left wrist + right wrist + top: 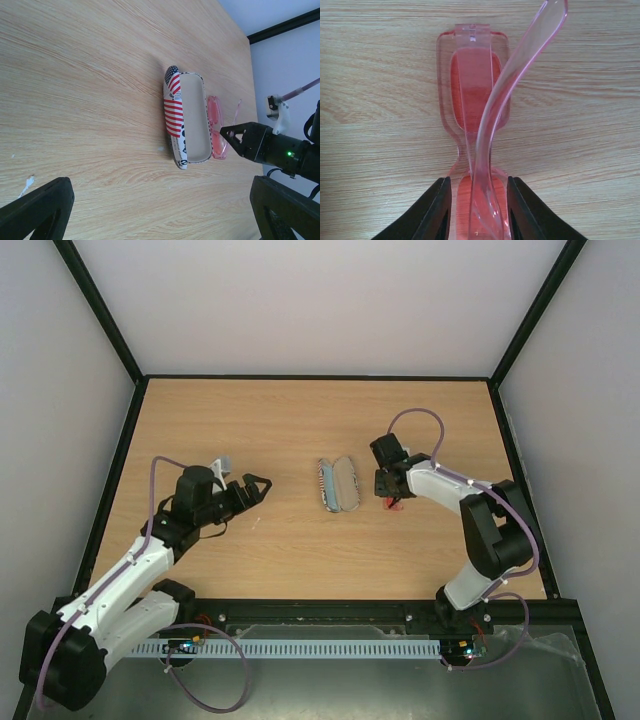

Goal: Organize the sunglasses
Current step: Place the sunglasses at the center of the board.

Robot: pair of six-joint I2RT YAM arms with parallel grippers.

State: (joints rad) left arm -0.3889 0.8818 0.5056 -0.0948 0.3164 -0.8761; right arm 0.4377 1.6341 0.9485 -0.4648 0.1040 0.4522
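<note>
I should grip the arms over the far lens [479, 90] with my right gripper, because it straddles the near lens and one temple arm sticks up past the far lens.
The sunglasses [475, 100], translucent red with red lenses, lie folded flat on the wooden table [300, 420], one temple arm curving up and away. They rest just right of the open flag-printed case [338, 483]; the left wrist view shows them [216, 125] beside its open shell [187, 117]. My right gripper [477, 182] hangs over them [393, 502], open, one black finger standing on each side of the near lens. My left gripper [258, 485] is wide open above bare wood, left of the case, with nothing between its fingers [35, 205].
A small pale bluish thing [222, 462] peeks out behind the left arm. Black frame rails [320, 377] border the table at the back and both sides. A white scrap [27, 182] lies on the wood near the left gripper.
</note>
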